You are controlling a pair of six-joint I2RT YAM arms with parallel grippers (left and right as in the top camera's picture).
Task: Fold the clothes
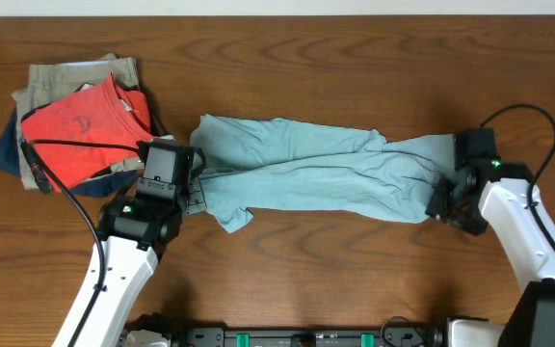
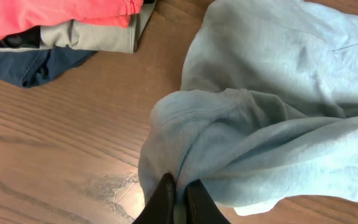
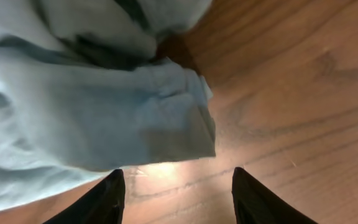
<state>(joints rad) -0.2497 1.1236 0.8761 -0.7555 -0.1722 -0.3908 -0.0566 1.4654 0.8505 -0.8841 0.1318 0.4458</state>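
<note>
My right gripper needs to pinch the garment's loose end (image 3: 190, 134) before both grippers lift and stretch the wrinkled light-blue garment, since only my left gripper is holding it.
The pale light-blue garment (image 1: 306, 173) lies wrinkled and stretched across the middle of the wooden table. My left gripper (image 1: 193, 183) is at its left end, shut on a pinched fold of the cloth (image 2: 229, 143); the fingertips (image 2: 178, 186) close on the fabric in the left wrist view. My right gripper (image 1: 443, 204) is at the garment's right end, open, with nothing between its fingers (image 3: 178, 183). The garment's right hem (image 3: 104, 118) lies just beyond the fingertips on the table.
A stack of folded clothes sits at the back left: a red-orange T-shirt (image 1: 90, 125) on a khaki garment (image 1: 66, 77) and a navy one (image 1: 6, 149). It also shows in the left wrist view (image 2: 55, 12). A cable (image 1: 538, 116) loops behind the right arm.
</note>
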